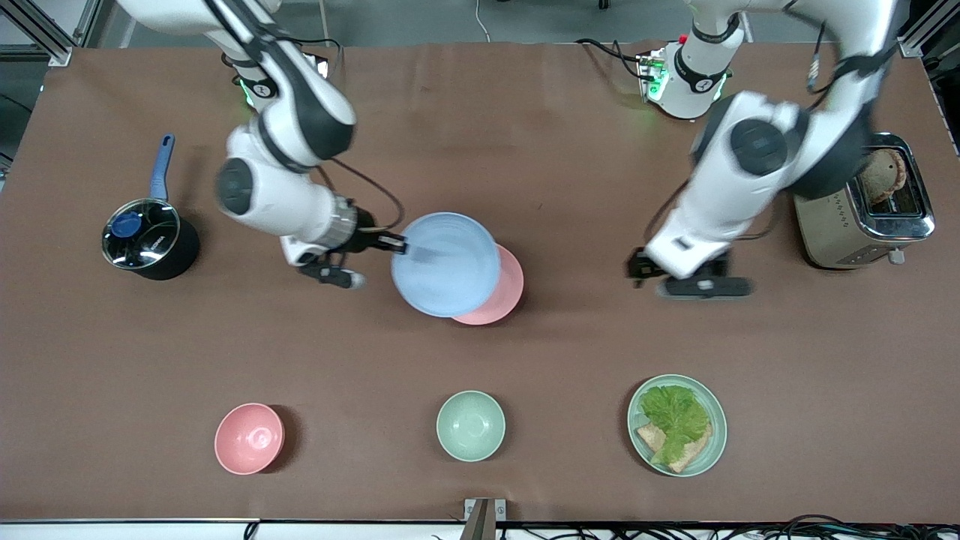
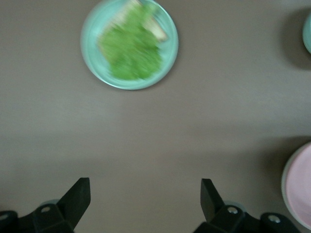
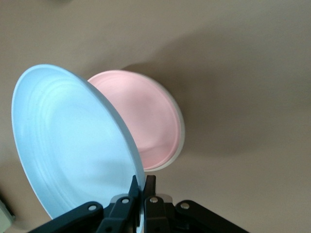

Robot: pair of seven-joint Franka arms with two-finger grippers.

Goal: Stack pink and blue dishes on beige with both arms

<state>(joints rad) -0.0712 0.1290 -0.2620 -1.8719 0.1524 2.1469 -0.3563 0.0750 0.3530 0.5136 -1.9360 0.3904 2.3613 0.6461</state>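
My right gripper is to put down the light blue plate, now tilted above the pink plate. It will let go of it on top of the pink plate [image 1: 475,277] [image 3: 138,120] in the middle of the table.
My right gripper [image 1: 397,244] [image 3: 143,182] is shut on the rim of the light blue plate [image 1: 446,264] [image 3: 73,145]. It holds the plate tilted in the air over the pink plate [image 1: 504,294] [image 3: 146,121]. The pink plate lies mid-table on the beige plate, which shows only as a pale rim [image 3: 181,138] under it. My left gripper [image 1: 675,281] [image 2: 146,194] hangs open over bare table, between the stack and the toaster, with nothing between its fingers. The pink plate's edge [image 2: 301,187] also shows in the left wrist view.
A black pot with a blue handle [image 1: 150,240] stands toward the right arm's end. A toaster [image 1: 862,202] with bread stands at the left arm's end. Near the front edge sit a pink bowl [image 1: 249,439], a mint-green bowl [image 1: 470,425] and a green plate with lettuce and bread [image 1: 677,425] [image 2: 129,43].
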